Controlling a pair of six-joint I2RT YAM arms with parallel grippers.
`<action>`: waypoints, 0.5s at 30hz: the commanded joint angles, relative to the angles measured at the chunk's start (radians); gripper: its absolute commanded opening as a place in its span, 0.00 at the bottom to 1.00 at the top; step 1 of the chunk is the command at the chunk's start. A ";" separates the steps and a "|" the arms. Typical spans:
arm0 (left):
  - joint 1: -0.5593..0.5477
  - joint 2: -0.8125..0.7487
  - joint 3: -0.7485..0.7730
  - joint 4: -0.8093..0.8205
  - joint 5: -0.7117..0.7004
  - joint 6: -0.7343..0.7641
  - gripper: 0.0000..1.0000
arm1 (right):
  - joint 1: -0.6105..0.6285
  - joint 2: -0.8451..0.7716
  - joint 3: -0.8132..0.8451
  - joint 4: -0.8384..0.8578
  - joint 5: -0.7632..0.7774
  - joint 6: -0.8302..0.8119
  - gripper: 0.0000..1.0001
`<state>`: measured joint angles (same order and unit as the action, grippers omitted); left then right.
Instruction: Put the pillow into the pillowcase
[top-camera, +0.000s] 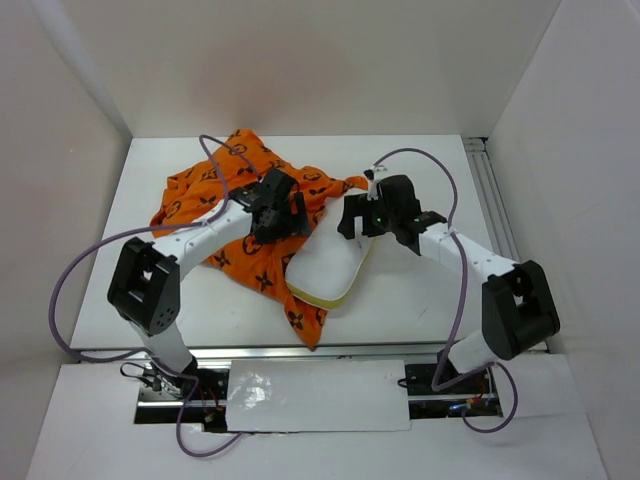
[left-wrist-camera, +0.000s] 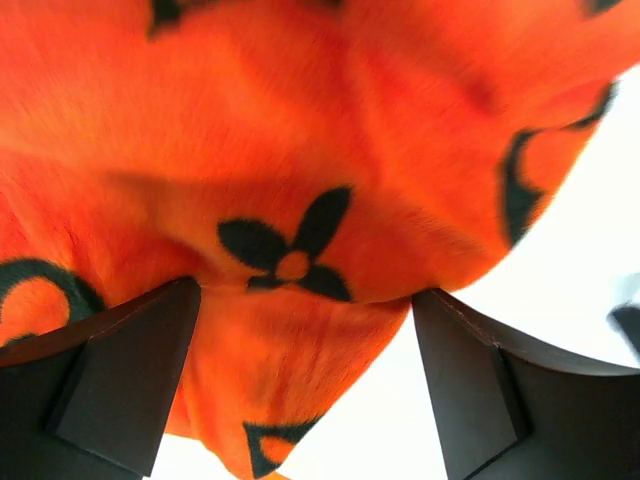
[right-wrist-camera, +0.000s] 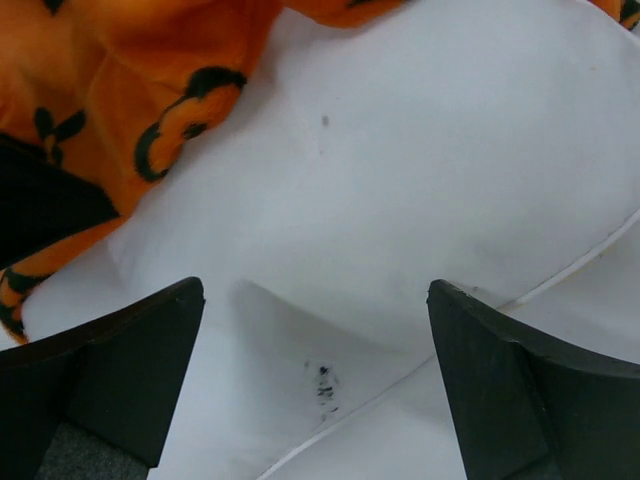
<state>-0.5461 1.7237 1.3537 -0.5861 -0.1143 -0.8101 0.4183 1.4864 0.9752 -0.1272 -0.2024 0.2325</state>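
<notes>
The robot's right gripper will close on the near end (top-camera: 335, 289) of the white pillow, next to the pillow's pale yellow seam.
The orange pillowcase (top-camera: 235, 205) with dark brown motifs lies bunched on the left and middle of the table. The white pillow (top-camera: 325, 265) with its pale yellow seam sticks out of it toward the front, its far part under the fabric. My left gripper (top-camera: 290, 215) is open, its jaws wide apart around a hanging fold of the pillowcase (left-wrist-camera: 300, 200). My right gripper (top-camera: 350, 215) is open just above the pillow (right-wrist-camera: 400, 180), with an orange edge of the pillowcase (right-wrist-camera: 130, 100) to its upper left.
White walls enclose the table (top-camera: 420, 290) on three sides. A metal rail (top-camera: 495, 200) runs along the right edge. Purple cables loop from both arms.
</notes>
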 joint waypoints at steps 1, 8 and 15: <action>-0.023 -0.061 0.045 -0.004 -0.083 0.032 1.00 | 0.051 -0.110 0.025 -0.017 0.024 -0.088 1.00; -0.101 -0.409 -0.275 -0.081 -0.150 -0.129 1.00 | 0.235 -0.250 -0.081 -0.138 0.076 -0.151 1.00; -0.176 -0.625 -0.599 0.055 -0.059 -0.170 1.00 | 0.373 -0.187 -0.093 -0.178 0.182 -0.186 1.00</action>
<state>-0.6964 1.0985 0.8211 -0.6167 -0.2001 -0.9451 0.7776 1.2625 0.8890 -0.2714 -0.0883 0.0769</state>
